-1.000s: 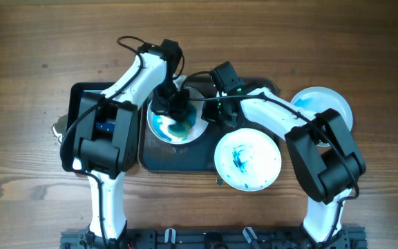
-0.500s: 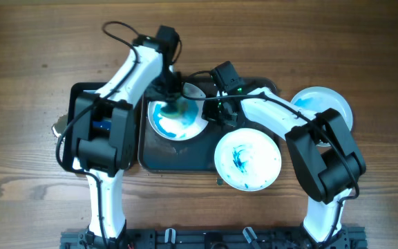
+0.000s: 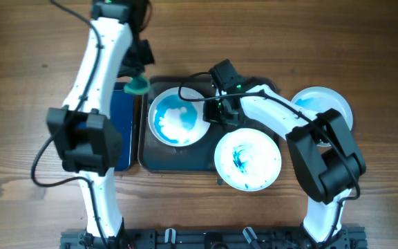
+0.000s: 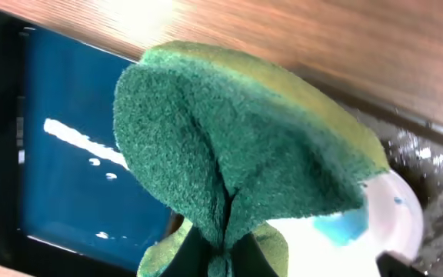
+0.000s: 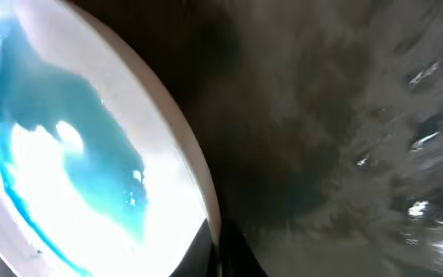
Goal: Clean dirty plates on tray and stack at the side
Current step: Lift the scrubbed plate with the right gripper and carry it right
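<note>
Next, I let go of the smeared white plate with my right gripper on top of the pale blue plate (image 3: 320, 115) next to the grey tray. The white plate still lies on that grey tray.
A white plate (image 3: 178, 117) smeared with blue-teal lies on the left part of the dark grey tray (image 3: 159, 158). My right gripper (image 3: 211, 111) is shut on this plate's right rim; the right wrist view shows the rim (image 5: 206, 208) pinched between my fingers (image 5: 218, 250) over the wet tray (image 5: 344, 138). My left gripper (image 3: 139, 75) is shut on a green sponge (image 3: 137, 86), held off the plate near the tray's far left corner. The sponge (image 4: 237, 154) fills the left wrist view above my fingers (image 4: 225, 258). A second smeared plate (image 3: 247, 160) overlaps the tray's right front edge. A pale blue plate (image 3: 321, 107) lies on the table at the right.
A smaller glossy blue tray (image 3: 124, 131) lies just left of the grey tray, also in the left wrist view (image 4: 75, 177). Bare wooden table (image 3: 33, 55) surrounds the trays. My left arm (image 3: 99, 62) reaches over the blue tray.
My left gripper lifted the sponge off the plate and moved it left and away, over the far end of the blue tray. The right gripper kept hold of the plate's rim.
</note>
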Controlling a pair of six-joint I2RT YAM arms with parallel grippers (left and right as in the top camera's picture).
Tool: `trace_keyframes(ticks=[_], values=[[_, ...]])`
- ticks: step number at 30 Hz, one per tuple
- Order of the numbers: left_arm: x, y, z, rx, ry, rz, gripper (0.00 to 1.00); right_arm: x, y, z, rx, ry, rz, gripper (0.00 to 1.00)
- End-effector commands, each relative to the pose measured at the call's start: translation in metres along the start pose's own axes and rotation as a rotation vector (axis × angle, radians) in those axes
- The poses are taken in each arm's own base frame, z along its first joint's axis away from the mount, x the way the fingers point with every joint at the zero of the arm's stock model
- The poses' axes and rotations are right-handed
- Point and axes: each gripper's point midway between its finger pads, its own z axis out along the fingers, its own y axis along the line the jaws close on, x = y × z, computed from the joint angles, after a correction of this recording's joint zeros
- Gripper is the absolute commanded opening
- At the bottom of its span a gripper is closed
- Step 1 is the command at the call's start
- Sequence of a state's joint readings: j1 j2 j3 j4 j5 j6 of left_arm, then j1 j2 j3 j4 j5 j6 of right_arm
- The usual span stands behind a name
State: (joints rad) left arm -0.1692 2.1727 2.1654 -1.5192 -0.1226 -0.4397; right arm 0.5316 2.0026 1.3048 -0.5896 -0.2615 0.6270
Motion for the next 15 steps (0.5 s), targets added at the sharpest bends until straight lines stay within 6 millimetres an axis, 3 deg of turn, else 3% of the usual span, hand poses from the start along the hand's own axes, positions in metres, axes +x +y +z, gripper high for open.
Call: trace_keyframes(ticks=[1,6,10,15], values=[[-0.013,0.021,-0.027,0.032,-0.063,-0.061,0.04,-0.033,0.010,-0.057,0.126,-0.241,-0.149,0.04],[-0.017,0.027,-0.026,0.032,-0.067,-0.080,0.04,-0.041,0.006,-0.146,0.461,-0.580,-0.262,0.04],[-0.017,0.027,-0.026,0.034,-0.069,-0.079,0.04,-0.035,0.018,-0.191,0.643,-0.752,-0.380,0.04],[-0.018,0.026,-0.026,0.036,-0.074,-0.079,0.04,-0.012,0.046,-0.252,0.930,-1.050,-0.463,0.04]])
